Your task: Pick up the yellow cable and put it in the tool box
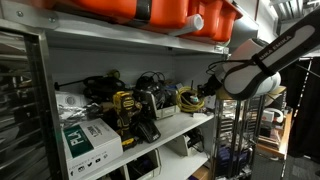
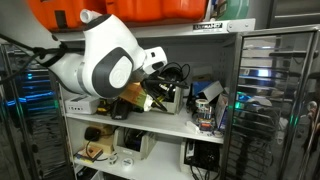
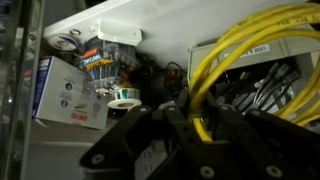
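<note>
Next, I let go of the yellow cable with my gripper on top of the dark cables inside the grey box (image 1: 163, 97) (image 3: 262, 84).
The yellow cable (image 3: 240, 45) is a coil of several loops. In the wrist view it arcs across the upper right, over a grey box (image 3: 262, 78) holding dark cables. My gripper (image 3: 197, 128) is shut on a strand of the yellow cable, which runs down between the black fingers. In an exterior view the coil (image 1: 188, 99) hangs at the shelf's front edge by the arm's wrist. In an exterior view the arm's white body hides the gripper and most of the cable; only a yellow bit (image 2: 150, 101) shows.
The middle shelf (image 1: 150, 130) is crowded: a yellow-black drill (image 1: 124, 105), white boxes (image 1: 90, 138), dark tools. An orange case (image 1: 150, 12) sits on the shelf above. A blue-white carton (image 3: 65, 92) and a tape roll (image 3: 125, 102) lie left of the gripper. Open metal doors flank the shelving.
</note>
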You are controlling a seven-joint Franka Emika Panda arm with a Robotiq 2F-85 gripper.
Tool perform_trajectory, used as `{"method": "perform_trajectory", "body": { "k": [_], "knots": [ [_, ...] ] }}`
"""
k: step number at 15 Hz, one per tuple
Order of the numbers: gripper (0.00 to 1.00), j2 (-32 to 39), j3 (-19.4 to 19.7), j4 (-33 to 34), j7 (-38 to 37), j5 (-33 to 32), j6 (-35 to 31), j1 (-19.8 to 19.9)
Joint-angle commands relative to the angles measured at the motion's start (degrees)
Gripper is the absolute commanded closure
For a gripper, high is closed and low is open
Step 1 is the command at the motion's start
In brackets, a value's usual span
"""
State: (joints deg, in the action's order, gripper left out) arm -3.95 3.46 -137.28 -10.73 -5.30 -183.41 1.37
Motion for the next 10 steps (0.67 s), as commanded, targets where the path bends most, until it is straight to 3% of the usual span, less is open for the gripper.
{"method": "perform_trajectory", "body": {
  "k": [1,5,7,10],
  "knots": [
    [0.90,7.19,-1.01,7.20,2.26,4.46,-5.07,-0.33],
    [0.90,14.32,-2.66,15.51,2.07,6.93,-6.66,-0.95],
    [0.90,17.41,-5.61,20.05,0.74,5.25,-6.13,1.56],
    [0.90,21.21,-4.66,26.56,2.50,6.99,-4.36,0.14]
  ]
}}
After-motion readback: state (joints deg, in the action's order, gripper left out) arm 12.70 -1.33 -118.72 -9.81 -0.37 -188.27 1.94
